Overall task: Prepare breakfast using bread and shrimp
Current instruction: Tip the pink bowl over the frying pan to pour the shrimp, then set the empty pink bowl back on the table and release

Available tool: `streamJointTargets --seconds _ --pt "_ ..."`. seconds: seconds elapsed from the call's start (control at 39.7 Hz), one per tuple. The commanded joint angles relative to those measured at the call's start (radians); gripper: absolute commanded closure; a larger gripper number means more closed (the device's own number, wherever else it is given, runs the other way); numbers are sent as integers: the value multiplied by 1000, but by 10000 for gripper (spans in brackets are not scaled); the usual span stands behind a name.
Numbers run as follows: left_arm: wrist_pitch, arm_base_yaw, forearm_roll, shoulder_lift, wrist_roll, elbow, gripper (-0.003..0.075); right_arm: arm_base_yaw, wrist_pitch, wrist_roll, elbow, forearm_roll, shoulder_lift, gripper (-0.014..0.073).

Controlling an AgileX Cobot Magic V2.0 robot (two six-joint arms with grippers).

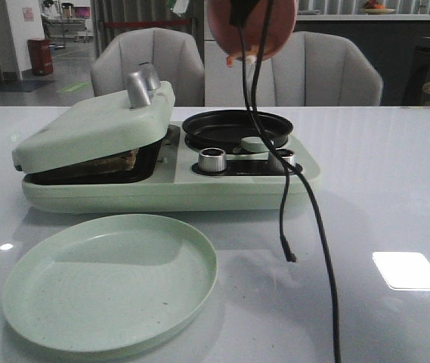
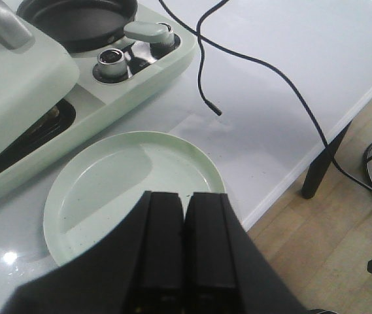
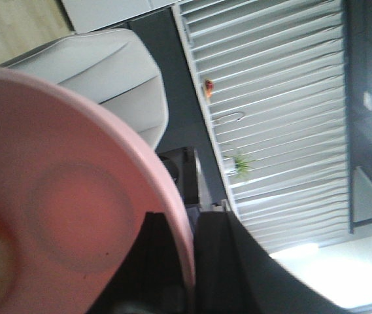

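Note:
I will use my right gripper to set the pink bowl down on the white table (image 1: 420, 240), just behind the bright white patch.
The bread (image 1: 113, 161) lies in the pale green breakfast maker (image 1: 162, 189), under its part-lowered lid (image 1: 94, 125); only a brown edge shows, also in the left wrist view (image 2: 53, 116). My right gripper (image 3: 189, 261) is shut on the rim of a tilted pink bowl (image 1: 252, 26), held high over the black round pan (image 1: 237, 125). A pale orange shrimp (image 1: 233, 57) hangs at the bowl's lower rim. My left gripper (image 2: 184, 196) is shut and empty, above the near edge of the empty green plate (image 2: 127, 176).
The green plate (image 1: 109, 287) sits on the white table in front of the maker. A black cable (image 1: 305, 204) hangs from above across the pan and knobs (image 1: 212, 159) down to the table. Grey chairs stand behind. The table edge (image 2: 290, 176) is near my left gripper.

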Motion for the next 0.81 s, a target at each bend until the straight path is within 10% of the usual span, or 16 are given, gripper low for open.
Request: streamJointTargets --seconds 0.0,0.5,0.78 --pt "-70 4 -16 -4 -12 -27 622 6 68 10 -44 -111 -68 561" --pt "-70 4 -16 -4 -12 -27 622 6 115 12 -44 -45 -70 561" --pt "-70 4 -16 -4 -12 -27 622 -100 147 -221 -39 683 -277 561"
